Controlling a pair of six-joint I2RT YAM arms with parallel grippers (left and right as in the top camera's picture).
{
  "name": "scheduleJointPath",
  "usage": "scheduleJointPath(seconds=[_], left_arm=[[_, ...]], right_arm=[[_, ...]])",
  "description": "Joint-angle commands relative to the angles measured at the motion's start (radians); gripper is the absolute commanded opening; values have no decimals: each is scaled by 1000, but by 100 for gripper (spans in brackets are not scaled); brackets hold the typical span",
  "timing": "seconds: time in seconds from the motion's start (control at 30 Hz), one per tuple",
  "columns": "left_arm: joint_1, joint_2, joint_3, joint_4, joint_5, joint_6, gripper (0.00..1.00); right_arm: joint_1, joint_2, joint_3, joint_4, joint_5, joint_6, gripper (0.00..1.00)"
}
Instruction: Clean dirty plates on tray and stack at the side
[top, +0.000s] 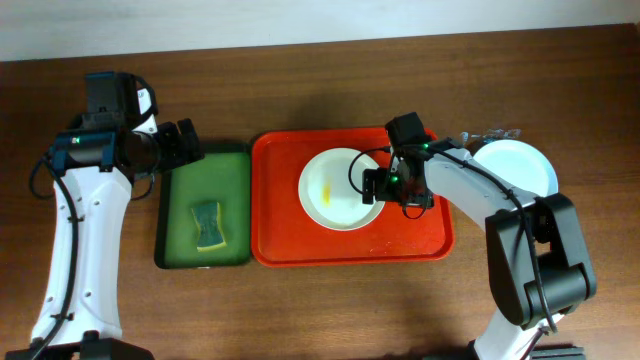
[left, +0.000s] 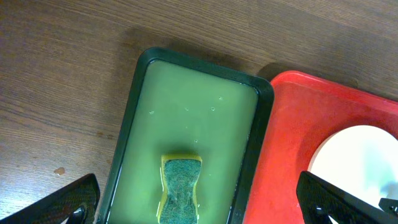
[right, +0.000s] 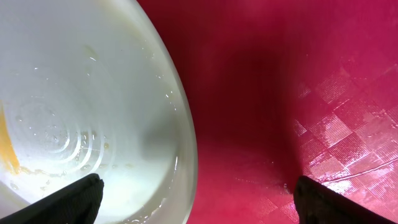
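Observation:
The robot's left gripper needs to grasp the middle of the green-and-yellow sponge (top: 209, 228) (left: 179, 194) in the dark green tray, because the yellow smear on the plate needs cleaning.
A cream-white plate (top: 338, 190) with a yellow smear lies in the red tray (top: 285, 215). My right gripper (top: 385, 186) hangs open low over its right rim. In the right wrist view the plate (right: 81, 112) fills the left, with one fingertip over its inside and the other over the bare tray (right: 280, 93). The plate's rim runs between the two, and nothing is held by the right gripper (right: 196, 200). A second pale plate (top: 515, 166) rests on the table right of the tray. My left gripper (top: 185, 145) is open above the green tray, empty.
A dark green tray (top: 178, 215) with a green-and-yellow sponge (top: 208, 226) sits left of the red tray. In the left wrist view the sponge (left: 181, 190) lies between my open fingers, well below them. Bare wooden table (top: 330, 310) surrounds both trays.

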Motion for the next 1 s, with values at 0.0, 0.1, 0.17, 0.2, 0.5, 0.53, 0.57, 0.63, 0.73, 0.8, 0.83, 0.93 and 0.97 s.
scheduleJointPath(seconds=[0.0,0.1,0.17,0.2,0.5,0.53,0.57,0.63,0.73,0.8,0.83,0.93,0.97], left_arm=[[-3,0,6,-2,4,-13,99],[-3,0,6,-2,4,-13,99],[-3,0,6,-2,4,-13,99],[-3,0,6,-2,4,-13,99],[-3,0,6,-2,5,-13,99],[-3,0,6,-5,8,-13,99],[-3,0,6,-64,8,-13,99],[-3,0,6,-137,60,-13,99],[-3,0,5,-285,59,-13,99],[-3,0,5,-308,60,-13,99],[-3,0,6,-308,60,-13,99],[-3,0,5,-266,67,-13,99],[-3,0,2,-270,66,-13,99]], right_arm=[[8,0,1,0,9,1,98],[8,0,1,0,9,1,98],[8,0,1,0,9,1,98],[8,0,1,0,9,1,98],[8,0,1,0,9,1,98],[8,0,1,0,9,1,98],[8,0,1,0,9,1,99],[8,0,1,0,9,1,98],[8,0,1,0,9,1,98],[8,0,1,0,9,1,98],[8,0,1,0,9,1,98],[8,0,1,47,9,2,98],[8,0,1,72,9,1,98]])
